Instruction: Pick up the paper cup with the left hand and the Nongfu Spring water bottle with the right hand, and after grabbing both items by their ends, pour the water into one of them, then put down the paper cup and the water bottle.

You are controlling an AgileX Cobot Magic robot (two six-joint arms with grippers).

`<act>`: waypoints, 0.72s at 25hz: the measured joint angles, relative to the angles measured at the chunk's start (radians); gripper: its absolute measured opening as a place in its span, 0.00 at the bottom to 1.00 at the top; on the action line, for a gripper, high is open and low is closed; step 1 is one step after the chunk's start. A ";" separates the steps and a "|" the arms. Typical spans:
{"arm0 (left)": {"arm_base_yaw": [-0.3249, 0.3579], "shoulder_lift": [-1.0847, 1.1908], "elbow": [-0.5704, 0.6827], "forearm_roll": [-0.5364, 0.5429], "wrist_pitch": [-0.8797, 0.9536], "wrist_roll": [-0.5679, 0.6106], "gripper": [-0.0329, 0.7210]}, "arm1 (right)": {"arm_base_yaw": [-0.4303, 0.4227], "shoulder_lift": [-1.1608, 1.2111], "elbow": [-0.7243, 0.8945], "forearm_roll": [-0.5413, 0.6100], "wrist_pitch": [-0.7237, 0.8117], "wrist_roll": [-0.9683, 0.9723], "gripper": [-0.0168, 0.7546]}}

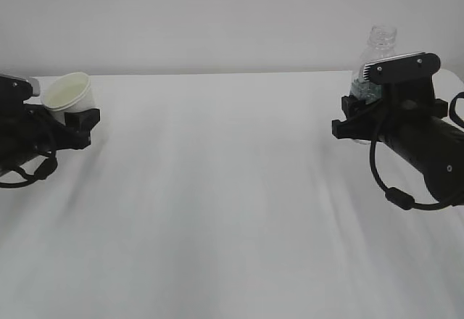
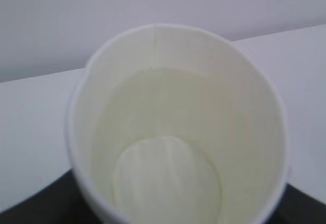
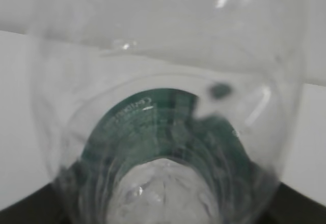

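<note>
The robot's left gripper should put the paper cup down on the white cloth (image 1: 67,152) just beneath its fingertips.
At the far left my left gripper (image 1: 76,125) is shut on the lower part of the white paper cup (image 1: 69,93), which leans with its mouth up and to the left. In the left wrist view the paper cup (image 2: 173,127) fills the frame, cream inside, with dark jaw parts at both bottom corners. At the right my right gripper (image 1: 360,118) is shut on the lower body of the clear, capless C'estbon water bottle (image 1: 378,47), which stands upright. The right wrist view looks down through the bottle (image 3: 168,132) to its green label. I cannot make out the water.
A white cloth-covered table (image 1: 232,210) stretches between the two arms, with a pale wall behind. Black cables hang from the right arm (image 1: 428,152) and loop below the left arm (image 1: 25,152).
</note>
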 joint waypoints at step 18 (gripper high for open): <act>0.031 0.066 0.000 -0.068 -0.005 0.025 0.66 | 0.000 0.000 0.000 0.002 0.004 -0.001 0.60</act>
